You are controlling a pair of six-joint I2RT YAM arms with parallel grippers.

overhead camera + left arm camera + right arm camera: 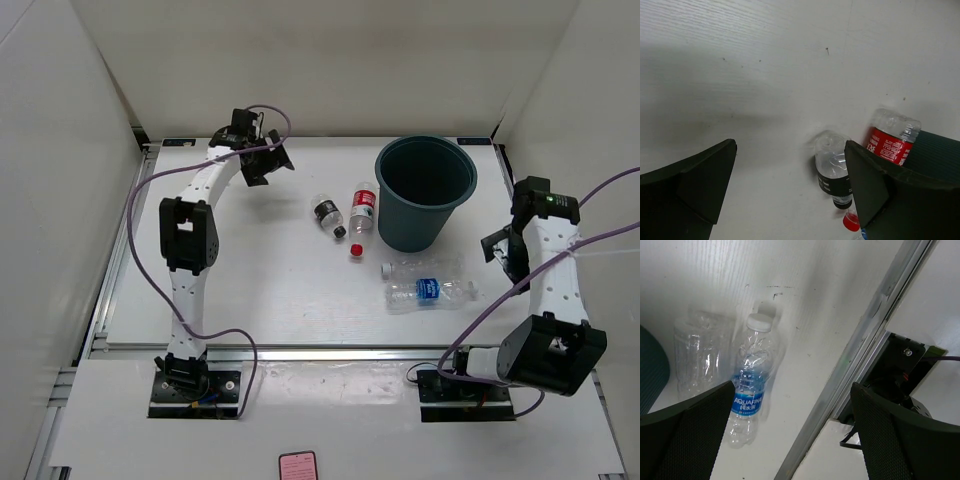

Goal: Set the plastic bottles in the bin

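My left gripper is to go next to the black-label bottle beside the red-label bottle, where it should close on the bottle's body point(323, 207) point(834, 173) by its black label.
Four clear bottles lie on the white table. The black-label bottle point(327, 213) and the red-label bottle point(362, 208) lie side by side left of the bin point(424, 191); both also show in the left wrist view, black point(832, 167) and red point(891, 141). The plain clear bottle point(420, 269) and the blue-label bottle point(432, 292) lie in front of the bin; they also show in the right wrist view, plain point(700, 347) and blue point(750, 385). My left gripper point(262, 158) is open and empty, behind and left of the black-label bottle. My right gripper point(503, 252) is open and empty, right of the blue-label bottle.
A red cap point(356, 250) is on the red-label bottle's neck. White walls enclose the table on three sides. A metal rail point(850, 370) runs along the table's near edge. A pink card point(297, 465) lies on the near ledge.
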